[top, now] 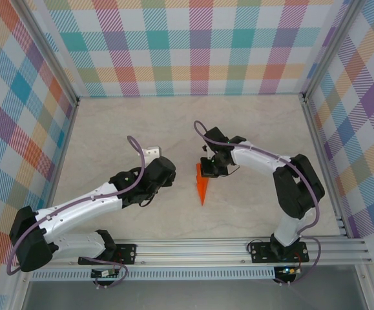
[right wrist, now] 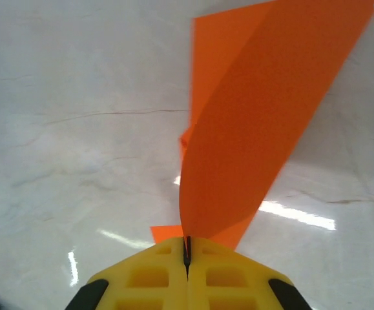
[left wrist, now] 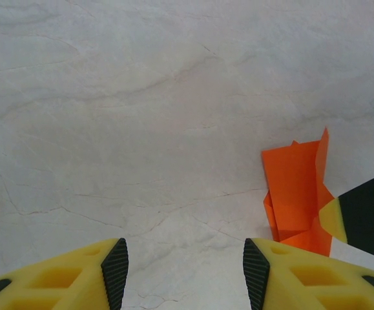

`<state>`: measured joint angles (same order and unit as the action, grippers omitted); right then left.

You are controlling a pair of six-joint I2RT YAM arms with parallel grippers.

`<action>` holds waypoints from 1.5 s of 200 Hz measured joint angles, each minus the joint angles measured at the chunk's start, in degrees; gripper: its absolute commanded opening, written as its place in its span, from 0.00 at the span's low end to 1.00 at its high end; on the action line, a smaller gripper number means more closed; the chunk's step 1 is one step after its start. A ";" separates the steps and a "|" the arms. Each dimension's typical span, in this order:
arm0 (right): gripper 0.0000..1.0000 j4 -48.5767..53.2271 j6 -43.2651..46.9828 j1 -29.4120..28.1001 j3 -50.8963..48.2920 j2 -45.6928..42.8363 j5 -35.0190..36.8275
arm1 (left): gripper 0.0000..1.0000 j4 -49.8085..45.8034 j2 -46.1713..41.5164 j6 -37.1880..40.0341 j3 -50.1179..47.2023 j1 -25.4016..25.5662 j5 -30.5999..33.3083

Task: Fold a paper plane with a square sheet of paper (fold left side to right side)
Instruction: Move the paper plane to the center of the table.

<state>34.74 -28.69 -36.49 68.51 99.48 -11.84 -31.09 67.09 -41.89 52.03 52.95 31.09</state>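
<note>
The orange sheet is pinched by a standing flap in my right gripper, so that gripper should open and take the sheet by its middle fold (left wrist: 316,190), with the wings spread.
The orange sheet of paper (top: 202,185) lies mid-table, folded into a narrow paper plane shape with its point toward the near edge. My right gripper (top: 210,169) is at its wide far end. In the right wrist view this gripper (right wrist: 187,249) is shut on a flap of the paper (right wrist: 264,116), which stands up from the table. My left gripper (top: 166,173) hovers to the paper's left. Its jaws (left wrist: 185,271) are open over bare table, and the paper (left wrist: 295,194) is just beyond the right finger (left wrist: 283,274), apart from it.
The marble-look tabletop (top: 141,123) is walled by plaid panels on three sides. An aluminium rail (top: 238,248) runs along the near edge by the arm bases. My right gripper's finger (left wrist: 364,216) shows at the right edge of the left wrist view, beside the paper.
</note>
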 measured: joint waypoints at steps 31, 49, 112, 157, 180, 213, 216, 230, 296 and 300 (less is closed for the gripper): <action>0.01 -6.99 0.31 0.92 -5.31 -7.43 -7.65 | 0.54 -1.64 -2.08 0.22 0.00 0.00 1.18; 0.03 -12.96 -0.31 3.63 -11.41 -10.67 -12.90 | 0.54 -1.92 -3.74 0.20 0.00 0.00 1.70; 0.33 -19.30 0.24 14.51 -24.28 -4.33 -16.81 | 0.55 -2.01 -4.70 0.20 0.00 0.00 2.45; 0.48 -10.05 2.97 13.18 -20.59 -12.24 -8.24 | 0.62 -1.99 -4.68 0.22 0.00 -0.02 2.47; 0.49 -4.96 2.97 9.33 -17.09 -16.59 -2.93 | 0.71 -1.92 -4.68 0.44 -0.02 -0.02 2.47; 0.50 -2.14 0.37 0.94 -15.74 -17.57 1.07 | 0.75 -1.75 -4.68 0.59 -0.17 -0.02 2.47; 0.50 -1.81 0.02 0.13 -15.63 -17.29 1.46 | 0.75 -1.75 -4.70 0.59 -0.17 -0.02 2.47; 0.49 -0.63 -1.20 -2.62 -14.82 -15.47 3.06 | 0.75 -1.75 -4.70 0.61 -0.17 -0.02 2.45; 0.49 1.29 -3.72 -5.57 -12.17 -7.54 7.15 | 0.75 -1.75 -6.12 0.61 -1.14 -0.02 2.47; 0.49 1.33 -3.74 -5.68 -12.00 -7.37 7.13 | 0.75 -1.77 -6.19 0.61 -1.18 -0.02 2.47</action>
<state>36.07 -32.42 -42.17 56.51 92.12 -4.71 -32.86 60.90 -41.28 50.85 52.93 33.56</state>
